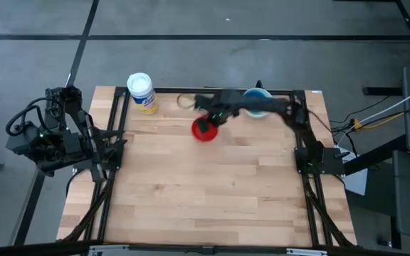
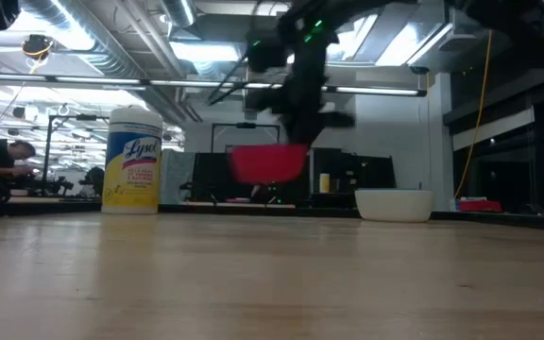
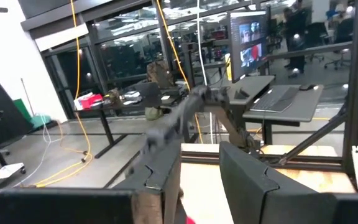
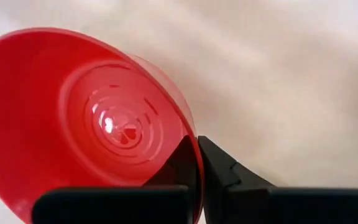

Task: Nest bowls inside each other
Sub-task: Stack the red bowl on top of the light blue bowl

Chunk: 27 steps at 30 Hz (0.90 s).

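Next, my right gripper releases the red bowl inside the teal-blue bowl (image 1: 255, 99) that sits in the white bowl. The red bowl hangs above the table's far middle.
A red bowl (image 1: 204, 131) hangs above the table's far middle, held by my right gripper (image 1: 214, 119), which is shut on it. In the low view the red bowl (image 2: 266, 162) floats clear of the wood, opening up. To its right, near the far edge, a white bowl (image 1: 257, 112) stands on its base with a teal-blue bowl (image 1: 255, 100) inside it. The low view shows the white bowl (image 2: 395, 204) alone. My left gripper (image 3: 201, 186) waits open over the table's left edge, pointing level. My right gripper pinches the red bowl's rim (image 4: 190, 134), one finger (image 4: 179, 165) inside the bowl and the other (image 4: 225, 168) outside its wall. The fingers come from above, pointing down. The bowl hangs below them, lifted clear of the table, roughly upright.
A white-capped wipes jar with a yellow label (image 1: 142, 92) stands at the far left of the table. Black frame rails (image 1: 301, 153) run along both sides. The near half of the wooden top (image 1: 205, 192) is bare.
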### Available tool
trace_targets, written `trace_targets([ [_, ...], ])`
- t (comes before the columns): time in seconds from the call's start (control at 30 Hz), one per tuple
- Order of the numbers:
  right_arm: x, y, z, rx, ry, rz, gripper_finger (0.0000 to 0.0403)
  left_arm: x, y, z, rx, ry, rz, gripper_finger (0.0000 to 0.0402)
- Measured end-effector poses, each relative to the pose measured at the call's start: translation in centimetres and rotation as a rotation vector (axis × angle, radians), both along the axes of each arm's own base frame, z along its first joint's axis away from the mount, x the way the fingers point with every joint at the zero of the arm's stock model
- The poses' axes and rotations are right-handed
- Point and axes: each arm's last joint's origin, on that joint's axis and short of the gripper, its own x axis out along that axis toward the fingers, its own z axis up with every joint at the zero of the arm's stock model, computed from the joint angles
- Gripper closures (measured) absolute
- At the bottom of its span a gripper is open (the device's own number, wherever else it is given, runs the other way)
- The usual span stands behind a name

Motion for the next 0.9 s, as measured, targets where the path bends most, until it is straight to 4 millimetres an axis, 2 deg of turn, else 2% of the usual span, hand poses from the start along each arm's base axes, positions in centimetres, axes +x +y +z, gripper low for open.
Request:
trace_targets([
  [0.17, -6.1, -5.2, 6.8, -0.120, -0.006, -0.121, 0.0400, 0.1, 0.1, 0.0, 0.013, 0.006, 0.012, 0.0308],
  [0.23, -8.5, -7.4, 8.1, -0.123, 0.013, -0.193, 0.0400, 0.3, 0.2, -0.1, 0.017, 0.008, 0.021, 0.0313],
  [0.3, -10.3, -9.4, 8.4, -0.078, 0.020, -0.253, 0.0401, 0.4, 0.2, -0.1, 0.018, 0.009, 0.030, 0.0318],
  [0.47, -13.3, -13.4, 8.3, -0.005, 0.008, -0.341, 0.0401, 0.6, 0.3, -0.1, 0.012, 0.006, 0.045, 0.0322],
  [0.57, -15.0, -15.1, 7.5, 0.018, 0.043, -0.395, 0.0401, 0.8, 0.2, -0.2, 0.001, 0.001, 0.053, 0.0321],
  [0.73, -18.2, -16.4, 4.3, 0.148, 0.188, -0.432, 0.0401, 1.3, -0.2, -0.4, -0.009, -0.004, 0.070, 0.0321],
  [0.9, -19.0, -17.3, 2.6, 0.144, 0.182, -0.439, 0.0401, 2.1, -0.4, -0.7, -0.008, -0.004, 0.108, 0.0324],
])
